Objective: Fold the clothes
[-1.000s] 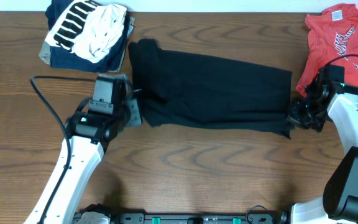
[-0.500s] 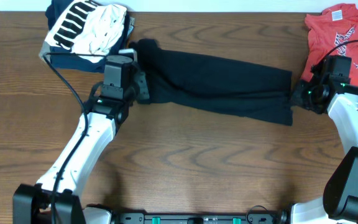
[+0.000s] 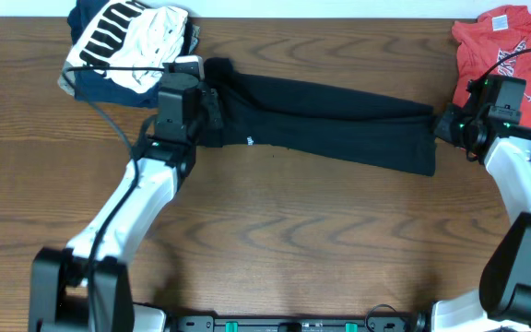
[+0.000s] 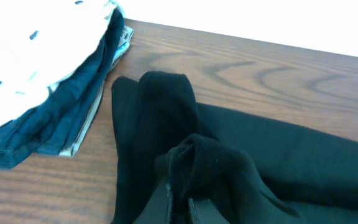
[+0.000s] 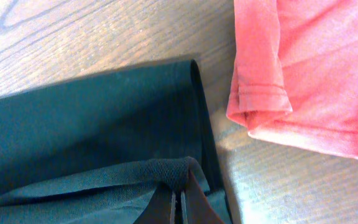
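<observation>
My right gripper is pinching a thin fold at the end of the black garment. It should open, grab the garment's end further in and fold (image 3: 419, 138) it toward the middle.
A large black garment (image 3: 330, 124) lies as a long folded strip across the back middle of the table, a tiny white logo near its left end. My left gripper (image 3: 208, 109) is shut on its left edge, a fold bunched between the fingers in the left wrist view (image 4: 180, 208). My right gripper (image 3: 442, 127) is shut on its right edge, pinching a fold in the right wrist view (image 5: 178, 202). A coral-red T-shirt (image 3: 505, 55) with white print lies at the back right, just beside the black garment's end (image 5: 316, 74).
A pile of other clothes (image 3: 127, 51), navy with a black-and-white striped piece and a white one on top, sits at the back left beside the black garment (image 4: 36, 93). Bare wooden table (image 3: 293, 240) stretches across the front.
Both grippers have carried the front edge of the black garment toward the back, folding it over into a narrower strip. The left arm moved farthest, up toward the clothes pile.
</observation>
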You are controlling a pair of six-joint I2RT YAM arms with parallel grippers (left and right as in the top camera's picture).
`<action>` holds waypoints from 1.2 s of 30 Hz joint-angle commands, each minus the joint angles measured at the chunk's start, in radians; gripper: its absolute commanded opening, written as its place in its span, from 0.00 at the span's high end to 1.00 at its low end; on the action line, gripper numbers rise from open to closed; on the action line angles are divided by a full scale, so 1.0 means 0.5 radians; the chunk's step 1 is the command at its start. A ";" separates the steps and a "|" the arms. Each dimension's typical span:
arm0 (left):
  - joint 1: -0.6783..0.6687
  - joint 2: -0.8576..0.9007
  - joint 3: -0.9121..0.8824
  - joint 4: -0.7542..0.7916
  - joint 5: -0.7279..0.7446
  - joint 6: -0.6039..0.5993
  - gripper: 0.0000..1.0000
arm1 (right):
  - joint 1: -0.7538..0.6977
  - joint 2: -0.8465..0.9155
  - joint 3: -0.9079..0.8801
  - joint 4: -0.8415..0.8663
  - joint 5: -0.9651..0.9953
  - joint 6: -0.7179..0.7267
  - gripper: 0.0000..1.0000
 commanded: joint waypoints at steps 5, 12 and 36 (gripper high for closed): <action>0.007 0.311 0.041 0.349 -0.050 0.032 0.94 | -0.024 0.240 0.025 0.189 0.017 0.021 0.99; 0.003 0.484 0.041 0.547 -0.036 0.024 0.14 | -0.024 0.372 0.025 0.338 0.005 0.020 0.43; 0.009 0.119 0.611 -1.379 -0.038 0.140 0.02 | 0.058 0.443 0.023 0.205 0.006 -0.095 0.40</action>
